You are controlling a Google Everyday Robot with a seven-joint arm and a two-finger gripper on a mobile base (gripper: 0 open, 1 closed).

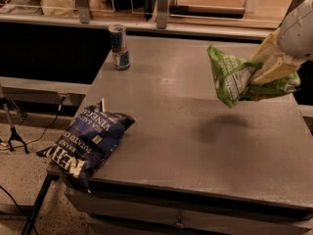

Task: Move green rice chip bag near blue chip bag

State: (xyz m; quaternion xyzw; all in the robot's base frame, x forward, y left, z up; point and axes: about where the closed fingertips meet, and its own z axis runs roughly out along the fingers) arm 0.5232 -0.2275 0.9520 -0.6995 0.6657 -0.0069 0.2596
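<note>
Next, my gripper sets the green rice chip bag free on the grey table's open middle [179, 96], a little farther back than the blue chip bag.
The green rice chip bag [232, 76] hangs in the air at the right, well above the grey table [190, 136], with its shadow on the tabletop below. My gripper [261, 67] is shut on the bag's right part, its cream fingers [275, 68] pinching the bag from the right. The blue chip bag [88, 141] lies flat at the table's front left corner, partly hanging over the edge, far to the left of the green bag.
A small blue-and-silver drink can [119, 47] stands upright at the table's back left. A counter with containers and posts [161, 6] runs behind the table. The table's front edge and left edge drop to the floor with cables [14, 136].
</note>
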